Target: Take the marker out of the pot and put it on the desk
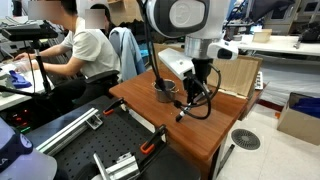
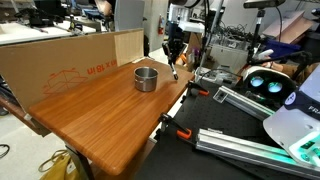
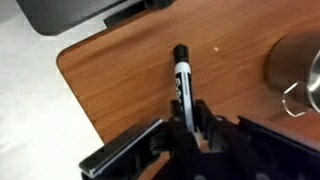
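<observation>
I should release the marker from my gripper on the bare wood [image 1: 196,115] between the pot and the edge of the desk above the pale floor.
My gripper [image 3: 190,118] is shut on the black marker [image 3: 182,78] and holds it above the desk [image 3: 120,70] near a corner, beside the pot and outside it. In both exterior views the marker [image 1: 183,112] [image 2: 173,71] hangs down from the gripper [image 1: 194,92] [image 2: 175,58], its black end lowest, close to the desk's edge. The grey metal pot [image 1: 163,92] [image 2: 146,78] stands on the desk [image 1: 190,135] [image 2: 100,120]. In the wrist view the pot [image 3: 295,65] shows at the right edge. I cannot tell whether the marker's tip touches the wood.
A cardboard panel [image 2: 70,55] [image 1: 237,75] stands along the desk's far side. A black platform with metal rails [image 1: 90,150] [image 2: 235,115] adjoins the desk. A seated person [image 1: 85,50] works at a white table. A black object [image 3: 80,12] lies beyond the desk corner.
</observation>
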{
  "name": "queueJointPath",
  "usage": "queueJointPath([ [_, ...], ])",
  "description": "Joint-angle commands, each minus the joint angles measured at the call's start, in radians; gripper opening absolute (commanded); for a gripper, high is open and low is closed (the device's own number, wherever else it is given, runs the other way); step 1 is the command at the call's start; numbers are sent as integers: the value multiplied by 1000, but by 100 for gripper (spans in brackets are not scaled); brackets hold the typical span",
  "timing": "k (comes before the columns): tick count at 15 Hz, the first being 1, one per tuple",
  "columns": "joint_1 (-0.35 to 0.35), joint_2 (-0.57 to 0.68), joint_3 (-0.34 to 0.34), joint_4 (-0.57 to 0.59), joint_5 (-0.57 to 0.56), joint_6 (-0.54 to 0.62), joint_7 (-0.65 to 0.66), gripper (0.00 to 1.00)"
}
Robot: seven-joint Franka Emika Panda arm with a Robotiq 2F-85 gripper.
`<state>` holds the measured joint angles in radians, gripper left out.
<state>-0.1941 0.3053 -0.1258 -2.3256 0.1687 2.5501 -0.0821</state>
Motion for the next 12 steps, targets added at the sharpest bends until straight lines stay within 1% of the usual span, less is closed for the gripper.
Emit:
queueJointPath([
  [1, -19, 81, 6, 64, 27, 26, 16, 5],
  [7, -21, 211, 2, 189, 6, 19, 70, 5],
  [12, -5, 289, -7, 267, -20, 22, 106, 5],
])
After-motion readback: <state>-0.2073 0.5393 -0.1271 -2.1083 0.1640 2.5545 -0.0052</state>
